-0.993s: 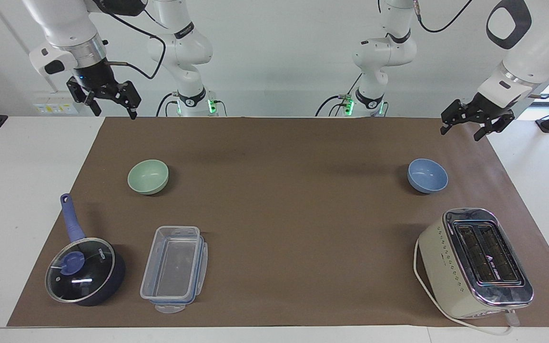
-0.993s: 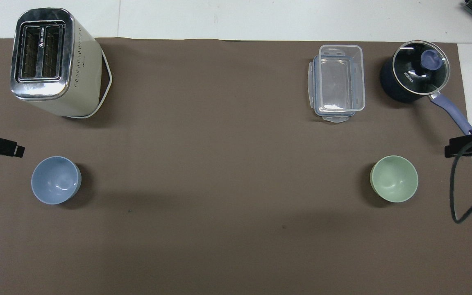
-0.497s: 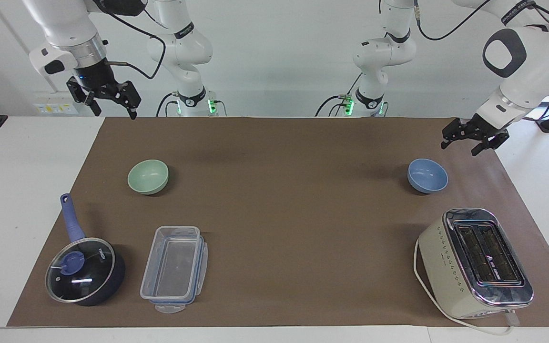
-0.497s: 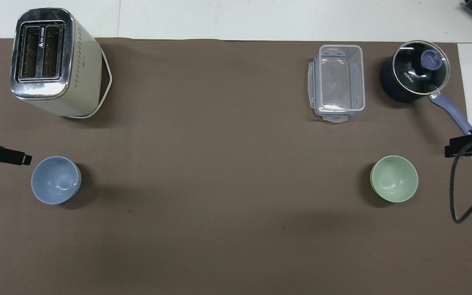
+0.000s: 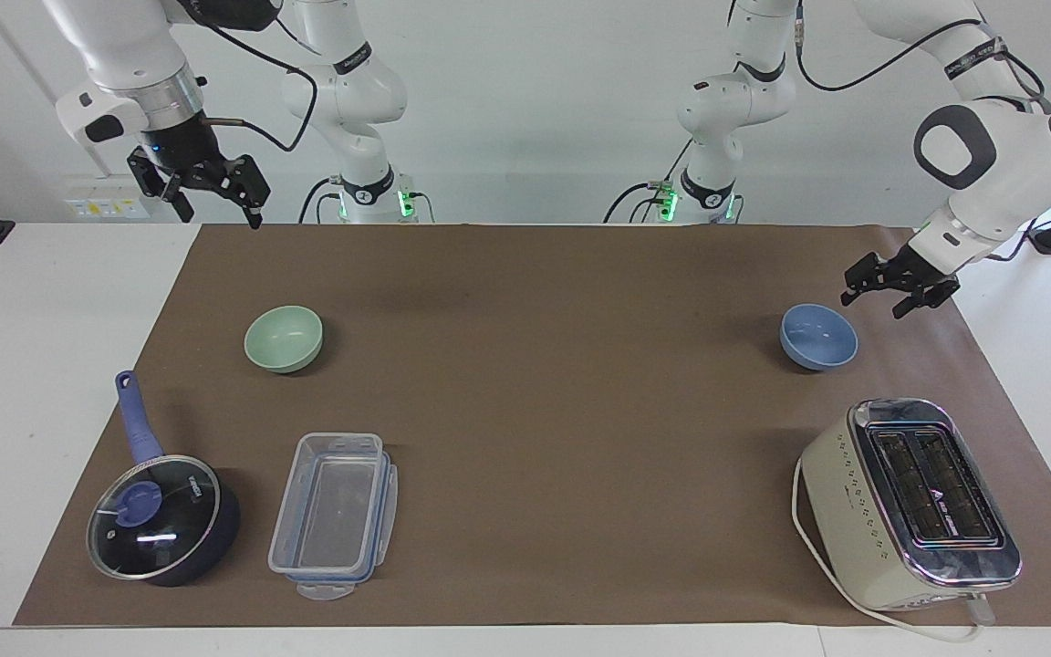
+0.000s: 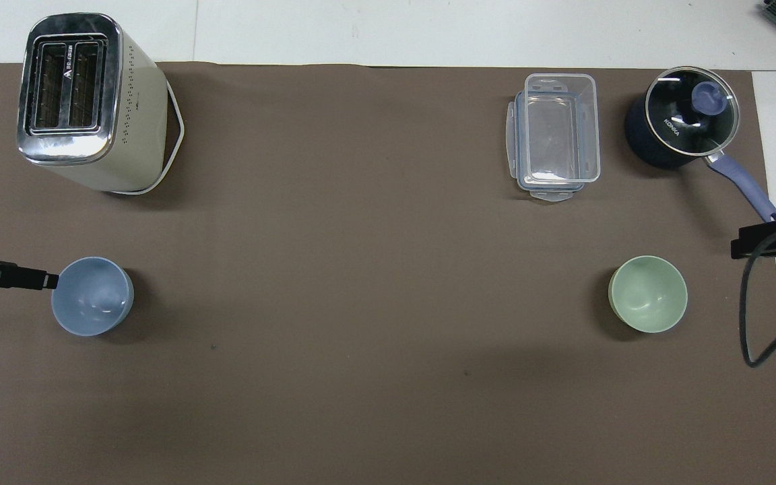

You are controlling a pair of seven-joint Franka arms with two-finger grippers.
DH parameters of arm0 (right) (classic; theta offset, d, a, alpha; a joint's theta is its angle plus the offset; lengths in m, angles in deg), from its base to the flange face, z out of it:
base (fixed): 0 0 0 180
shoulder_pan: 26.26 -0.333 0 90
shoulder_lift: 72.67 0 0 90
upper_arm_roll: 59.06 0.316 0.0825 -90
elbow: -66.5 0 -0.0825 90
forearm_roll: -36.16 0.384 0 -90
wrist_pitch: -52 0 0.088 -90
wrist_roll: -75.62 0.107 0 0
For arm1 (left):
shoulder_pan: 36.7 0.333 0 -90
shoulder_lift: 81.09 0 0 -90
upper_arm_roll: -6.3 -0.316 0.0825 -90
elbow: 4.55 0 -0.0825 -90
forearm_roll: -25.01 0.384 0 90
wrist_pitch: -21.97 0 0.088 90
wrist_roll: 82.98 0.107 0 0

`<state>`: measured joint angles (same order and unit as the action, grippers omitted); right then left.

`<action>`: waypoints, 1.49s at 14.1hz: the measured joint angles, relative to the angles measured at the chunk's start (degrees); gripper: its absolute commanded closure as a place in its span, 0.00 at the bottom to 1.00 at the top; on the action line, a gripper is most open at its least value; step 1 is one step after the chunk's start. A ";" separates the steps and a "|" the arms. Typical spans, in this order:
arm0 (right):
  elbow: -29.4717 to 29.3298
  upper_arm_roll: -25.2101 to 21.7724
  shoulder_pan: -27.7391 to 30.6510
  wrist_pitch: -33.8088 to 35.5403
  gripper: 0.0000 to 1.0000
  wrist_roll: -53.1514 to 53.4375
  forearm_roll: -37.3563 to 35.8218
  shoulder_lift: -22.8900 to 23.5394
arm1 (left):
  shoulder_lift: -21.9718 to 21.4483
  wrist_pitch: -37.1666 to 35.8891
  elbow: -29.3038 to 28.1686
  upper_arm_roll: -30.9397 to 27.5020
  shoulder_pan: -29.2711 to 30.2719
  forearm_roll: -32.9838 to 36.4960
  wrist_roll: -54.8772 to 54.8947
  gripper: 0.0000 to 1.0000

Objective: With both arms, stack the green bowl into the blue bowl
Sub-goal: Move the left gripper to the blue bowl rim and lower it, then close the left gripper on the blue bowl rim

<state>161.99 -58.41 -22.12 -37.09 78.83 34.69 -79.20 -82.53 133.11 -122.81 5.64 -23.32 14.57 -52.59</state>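
I should close my left gripper on the rim of the blue bowl (image 6: 53, 298), on the side farthest away from the green bowl.
The pale green bowl (image 5: 285, 338) (image 6: 648, 294) sits upright on the brown mat toward the right arm's end of the table. Toward the left arm's end, the periwinkle blue bowl (image 5: 818, 337) (image 6: 92, 296) also stands upright. Both are empty and far apart. My left gripper (image 5: 872, 306) (image 6: 38, 277) hangs low and open just beside the blue bowl's rim, at the mat's edge, holding nothing. High over the table edge nearest the robots, my right gripper (image 5: 221, 219) (image 6: 748, 244) waits open and empty, well above the green bowl's end.
A cream toaster (image 5: 909, 502) with a white cord stands farther from the robots than the blue bowl. A clear plastic container (image 5: 334, 511) and a dark blue glass-lidded saucepan (image 5: 161, 516) lie farther out than the green bowl. The brown mat (image 5: 562, 411) covers the table.
My left gripper has come down and moved in toward the blue bowl's rim. The right arm and both bowls have stayed where they were.
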 measured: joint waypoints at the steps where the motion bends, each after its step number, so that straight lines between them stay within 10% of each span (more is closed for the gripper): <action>1: 0.00 0.00 0.00 0.00 0.00 0.00 0.00 0.00 | 0.41 0.96 -0.83 0.01 0.63 -0.21 0.89 0.00; 14: 0.00 0.00 0.00 0.00 0.00 0.00 0.00 0.00 | 6.60 10.62 -7.24 -0.05 4.95 -7.40 9.70 0.18; 21: 0.00 0.00 0.00 0.00 0.00 0.00 0.00 0.00 | 6.91 13.58 -8.71 0.29 4.99 -8.04 10.48 0.78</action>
<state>161.99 -58.41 -22.12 -37.09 78.83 34.69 -79.20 -75.62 146.70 -131.52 5.93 -18.33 6.53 -42.11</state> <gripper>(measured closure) 0.000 0.520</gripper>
